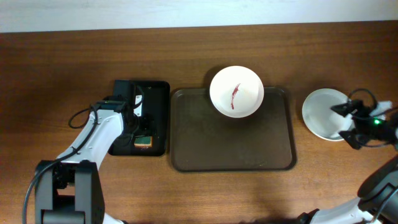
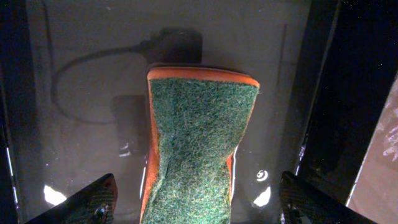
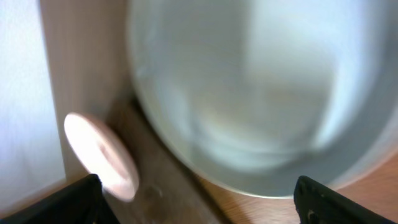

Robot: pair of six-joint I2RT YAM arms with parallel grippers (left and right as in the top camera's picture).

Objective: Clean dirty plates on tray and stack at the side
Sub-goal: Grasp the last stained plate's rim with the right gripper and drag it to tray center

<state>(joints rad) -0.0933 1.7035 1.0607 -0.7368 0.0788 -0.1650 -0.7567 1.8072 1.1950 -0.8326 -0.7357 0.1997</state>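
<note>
I should next move my right gripper over to the dirty plate's rim (image 1: 259,105), on the side that faces the clean plate, and close it there.
A white dirty plate (image 1: 236,91) with a red smear sits at the far edge of the brown tray (image 1: 186,149). A clean white plate (image 1: 322,113) lies on the table right of the tray; it fills the right wrist view (image 3: 261,93), blurred. My right gripper (image 1: 352,121) is open and empty at that plate's right side. A green-and-orange sponge (image 1: 143,141) lies in the small black tray (image 1: 158,93); in the left wrist view the sponge (image 2: 199,143) lies between my open left gripper's fingers (image 2: 199,202).
The black sponge tray stands directly left of the brown tray. Bare wooden table (image 1: 62,74) surrounds them. The dirty plate also shows as a pale disc in the right wrist view (image 3: 102,155).
</note>
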